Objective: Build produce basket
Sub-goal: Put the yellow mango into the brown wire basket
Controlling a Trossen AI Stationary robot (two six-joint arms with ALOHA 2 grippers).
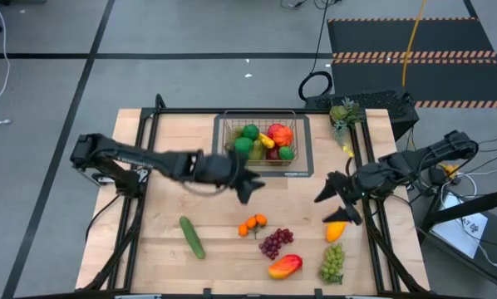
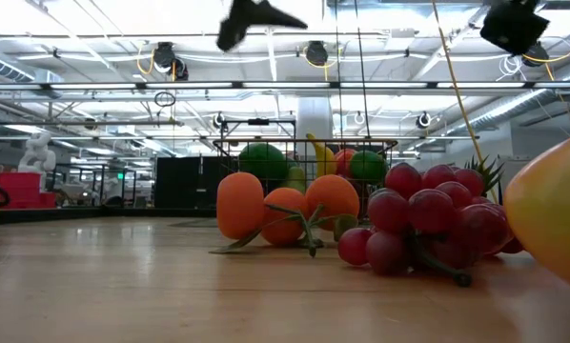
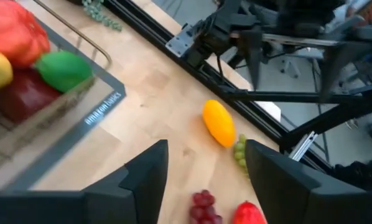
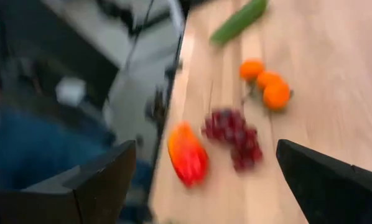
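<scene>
Next, my right gripper closes around the middle of the yellow-orange fruit (image 1: 336, 230), which is lying next to the green grapes.
The wire basket (image 1: 301, 143) stands at the table's far middle, and several fruits (image 1: 265, 137) lie in it. My left gripper (image 1: 247, 188) hovers half-closed just near of the basket; nothing is between its fingers (image 3: 150, 177). My right gripper (image 1: 335, 199) hovers open near the right edge, above a yellow-orange fruit (image 1: 336, 231). On the near half of the table lie a cucumber (image 1: 192, 237), oranges (image 1: 253, 224), purple grapes (image 1: 275, 242), a red-yellow mango (image 1: 285, 266) and green grapes (image 1: 332, 262).
A spiky green pineapple-like piece (image 1: 344, 112) lies at the far right corner. Dark rails (image 1: 366, 166) run along the table's left and right sides. Bare wood (image 1: 174, 178) lies left of the basket and between it and the loose fruit.
</scene>
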